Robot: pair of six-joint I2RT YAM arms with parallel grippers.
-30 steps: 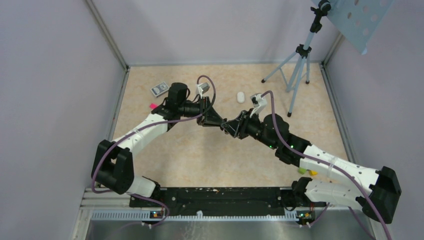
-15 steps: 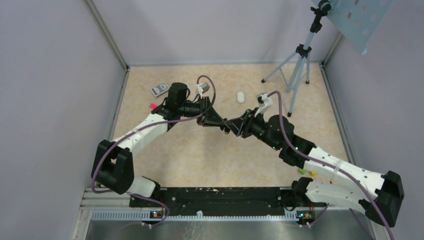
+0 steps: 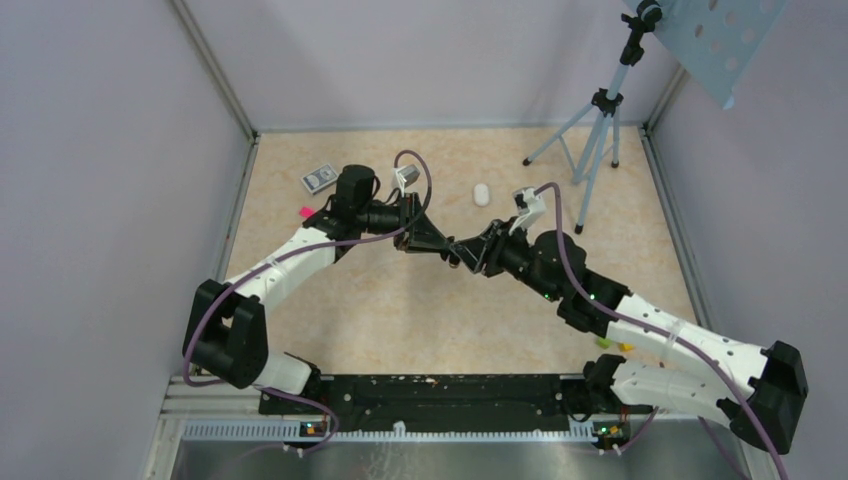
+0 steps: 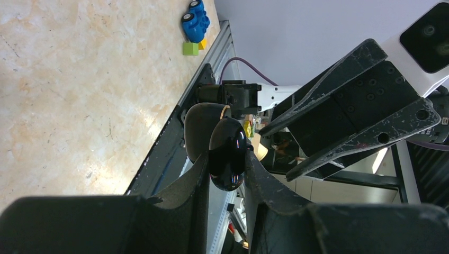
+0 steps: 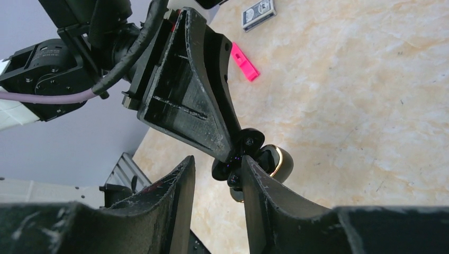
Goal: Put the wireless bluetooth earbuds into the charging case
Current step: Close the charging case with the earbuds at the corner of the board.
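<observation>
My left gripper has the black charging case. It will put it down on the bare table (image 3: 494, 256) in front of the white oval object.
My left gripper (image 3: 443, 246) is shut on the glossy black charging case (image 4: 226, 153) and holds it in the air over the table's middle. The case's lid (image 4: 202, 126) stands open. In the right wrist view the case (image 5: 275, 161) shows a gold rim, and a small black earbud (image 5: 248, 143) sits at its open mouth. My right gripper (image 5: 218, 161) is open. Its tips are just short of the left gripper's (image 3: 462, 250), and its right finger (image 5: 254, 177) is clear of the case. I cannot tell if the earbud is seated. No white earbuds show.
A white oval object (image 3: 481, 194) lies behind the grippers. A card box (image 3: 320, 178) and a pink piece (image 3: 306, 211) lie at the back left. A tripod (image 3: 592, 140) stands at the back right. A blue toy car and green and yellow blocks (image 4: 194, 24) lie by the near rail.
My right arm shifted slightly to the right and its wrist turned up toward the case a second ago. Since half a second ago nothing has visibly moved.
</observation>
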